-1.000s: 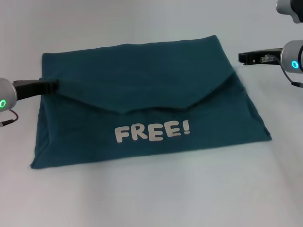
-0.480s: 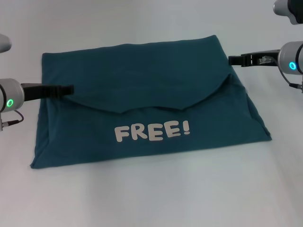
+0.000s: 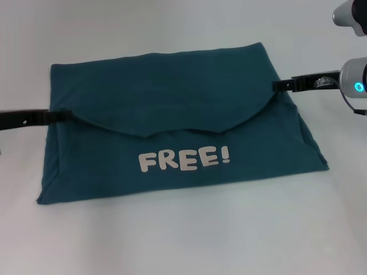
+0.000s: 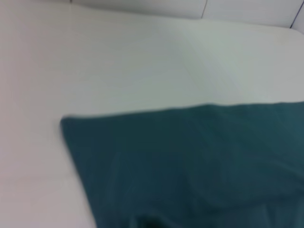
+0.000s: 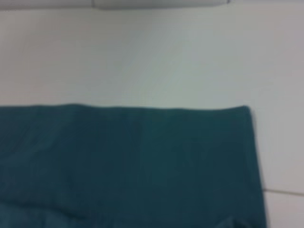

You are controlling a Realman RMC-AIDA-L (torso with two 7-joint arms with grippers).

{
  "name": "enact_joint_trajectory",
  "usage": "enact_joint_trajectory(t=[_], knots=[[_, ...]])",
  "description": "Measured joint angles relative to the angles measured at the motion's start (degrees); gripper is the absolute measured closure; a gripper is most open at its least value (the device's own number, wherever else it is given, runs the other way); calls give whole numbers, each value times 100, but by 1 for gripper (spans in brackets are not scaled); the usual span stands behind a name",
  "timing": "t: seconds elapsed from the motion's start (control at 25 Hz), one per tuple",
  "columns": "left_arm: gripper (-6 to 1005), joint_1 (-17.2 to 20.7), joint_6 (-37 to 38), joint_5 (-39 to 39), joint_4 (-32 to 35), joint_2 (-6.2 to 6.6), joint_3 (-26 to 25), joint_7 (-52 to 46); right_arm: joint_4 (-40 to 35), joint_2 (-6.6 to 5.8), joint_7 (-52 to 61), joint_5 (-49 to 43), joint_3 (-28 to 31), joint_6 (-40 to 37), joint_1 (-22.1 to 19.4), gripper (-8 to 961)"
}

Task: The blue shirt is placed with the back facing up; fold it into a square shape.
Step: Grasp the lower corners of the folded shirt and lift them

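The left gripper needs to next grip the blue shirt's near corner (image 3: 43, 198), on the F side of the "FREE!" print.
The blue shirt (image 3: 172, 97) lies folded on the white table, its upper part turned down as a pointed flap over the white "FREE!" print (image 3: 184, 158). My left gripper (image 3: 64, 116) reaches in low from the left and meets the shirt's left edge where the flap ends. My right gripper (image 3: 277, 86) comes in from the right and touches the flap's right end. The left wrist view shows a corner of the blue shirt (image 4: 199, 161) on the table. In the right wrist view the blue shirt (image 5: 128, 161) shows its straight edge and a corner.
The white table (image 3: 183, 240) extends around the shirt on all sides, with wide bare room in front and behind. A faint seam line (image 5: 282, 192) crosses the table beside the shirt's corner in the right wrist view.
The left gripper first pushed right over the shirt's left side, then drew back to its edge. The right gripper moved left and slightly down to the flap's right end. The shirt lies as before.
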Motion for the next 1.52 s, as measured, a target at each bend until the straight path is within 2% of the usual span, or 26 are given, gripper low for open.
enact_joint_trajectory(t=[0.12, 0.2, 0.36, 0.52, 0.8, 1.52], knots=[[77, 284, 838, 72, 437, 123, -11, -543, -283, -14, -31, -10, -36, -503, -73, 26], [61, 423, 1365, 277, 752, 150, -16, -957, -519, -16, -69, -24, -46, -841, -137, 26], [61, 542, 2408, 952, 1197, 156, -13, -1718, -899, -3, -96, -40, -54, -1338, -278, 26], [61, 555, 2921, 1525, 1271, 134, -10, -2132, -1105, 33, -98, -44, -59, -1516, -410, 26], [61, 518, 3027, 1596, 1062, 125, -13, -2492, -1124, 55, -108, -44, -225, -1552, -465, 25], [60, 304, 2551, 1564, 467, 120, -16, -3036, -1112, 80, -164, -43, -439, -1538, -419, 26]])
